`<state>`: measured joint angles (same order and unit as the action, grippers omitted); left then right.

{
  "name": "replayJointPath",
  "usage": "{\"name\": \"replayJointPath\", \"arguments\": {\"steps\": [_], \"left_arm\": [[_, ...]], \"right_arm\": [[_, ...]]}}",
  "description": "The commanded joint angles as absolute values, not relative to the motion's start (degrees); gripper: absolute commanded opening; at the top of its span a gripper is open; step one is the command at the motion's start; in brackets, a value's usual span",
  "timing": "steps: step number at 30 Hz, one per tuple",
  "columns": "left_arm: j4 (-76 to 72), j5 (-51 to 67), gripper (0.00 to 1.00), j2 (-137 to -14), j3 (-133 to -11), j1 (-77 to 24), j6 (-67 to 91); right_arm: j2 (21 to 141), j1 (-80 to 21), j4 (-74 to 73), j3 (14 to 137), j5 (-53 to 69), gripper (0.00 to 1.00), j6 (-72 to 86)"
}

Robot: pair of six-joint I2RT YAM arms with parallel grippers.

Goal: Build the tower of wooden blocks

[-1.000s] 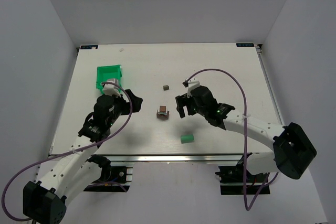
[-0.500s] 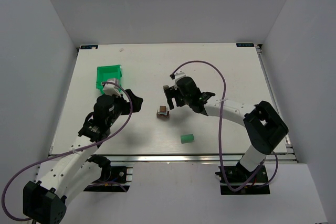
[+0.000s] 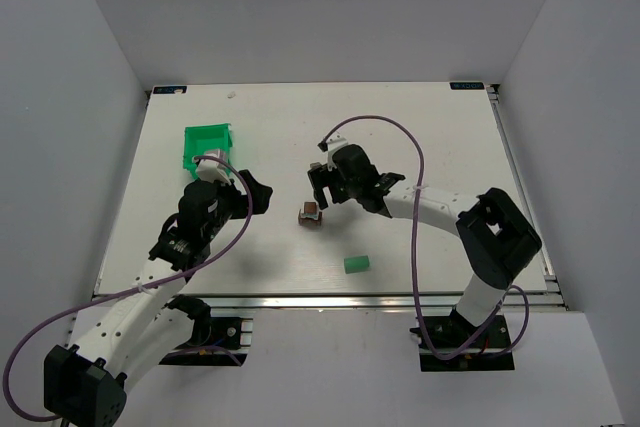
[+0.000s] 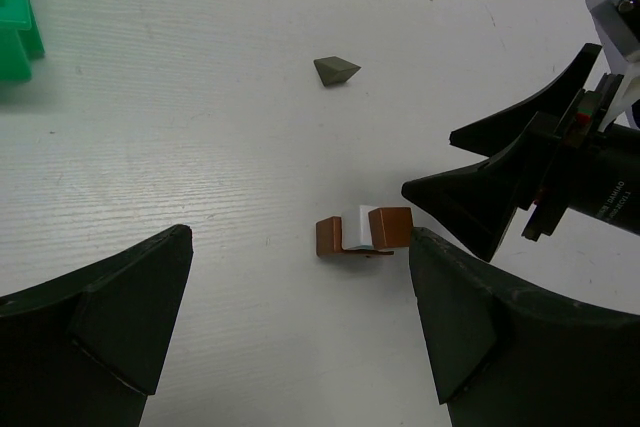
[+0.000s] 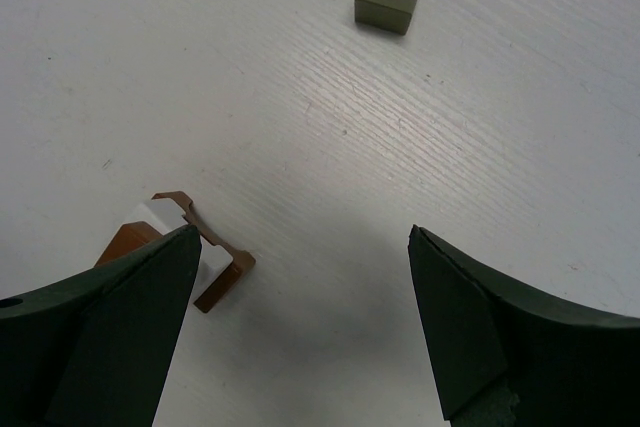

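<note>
My right gripper closes next on the middle of the green block [image 3: 357, 264] near the table's front edge.
The wood block tower [image 3: 310, 214] is a brown U-shaped base with a whitish block in it, low on the table's middle. It shows in the left wrist view [image 4: 363, 232] and at the left finger in the right wrist view [image 5: 225, 282]. My right gripper [image 3: 322, 187] is open and empty, just right of and behind the tower [image 5: 302, 247]. My left gripper [image 3: 256, 193] is open and empty, left of the tower, which lies ahead between its fingers [image 4: 300, 277]. A small olive block [image 4: 335, 70] lies beyond the tower [image 5: 387, 2]. A green block [image 3: 356, 263] lies near the front edge.
A green plastic bin [image 3: 208, 145] stands at the left behind my left gripper, its corner in the left wrist view [image 4: 15, 17]. The right arm's purple cable arcs over the table's middle. Grey walls enclose the white table [image 3: 430, 127].
My right gripper has swung left and farther back, from right of the tower to close beside it. The left arm and the blocks have not moved.
</note>
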<state>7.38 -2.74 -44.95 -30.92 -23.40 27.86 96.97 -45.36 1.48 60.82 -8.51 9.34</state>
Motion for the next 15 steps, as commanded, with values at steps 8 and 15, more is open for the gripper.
{"name": "replayJointPath", "arguments": {"steps": [8,15], "left_arm": [[7.47,-2.29,0.98,-44.38,-33.13,-23.55,26.98],[7.30,-2.11,0.98,-44.30,-33.13,-23.55,26.90]], "right_arm": [[97.56,-45.26,1.76,63.54,-6.24,0.89,8.88],[97.03,-45.26,1.14,63.46,-6.24,0.89,8.79]]}}
